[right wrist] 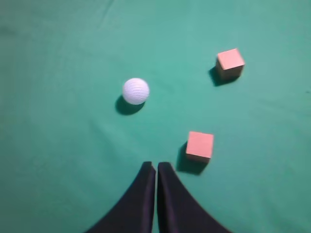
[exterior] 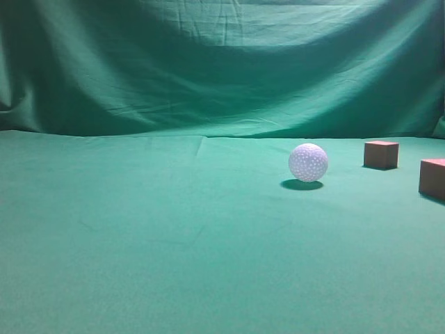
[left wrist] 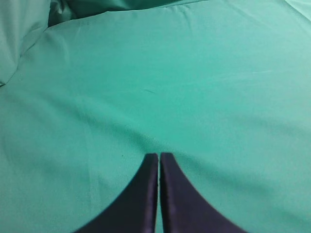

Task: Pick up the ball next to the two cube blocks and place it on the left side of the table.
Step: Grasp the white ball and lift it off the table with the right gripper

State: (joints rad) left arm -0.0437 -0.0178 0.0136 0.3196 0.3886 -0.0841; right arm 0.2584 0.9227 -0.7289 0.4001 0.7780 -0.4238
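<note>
I should next move my right gripper to the white dimpled ball, the neighbour of the cube blocks, and close it on the ball's sides (exterior: 308, 163) (right wrist: 135, 91) around its middle.
The white dimpled ball (exterior: 308, 162) rests on the green table (exterior: 139, 236), right of centre. It also shows in the right wrist view (right wrist: 135, 91). Two reddish-brown cube blocks sit to its right: one (exterior: 381, 154) farther back, one (exterior: 432, 178) at the right edge. In the right wrist view the nearer block (right wrist: 199, 145) lies just right of my right gripper (right wrist: 156, 166), the other block (right wrist: 230, 62) farther off. The right gripper is shut and empty, above the table, short of the ball. My left gripper (left wrist: 159, 155) is shut and empty over bare cloth. Neither gripper shows in the exterior view.
A draped green cloth backdrop (exterior: 222, 62) rises behind the table. In the left wrist view folds of that cloth (left wrist: 29, 29) show at the upper left. The left half of the table (exterior: 104, 209) holds only green cloth with faint creases.
</note>
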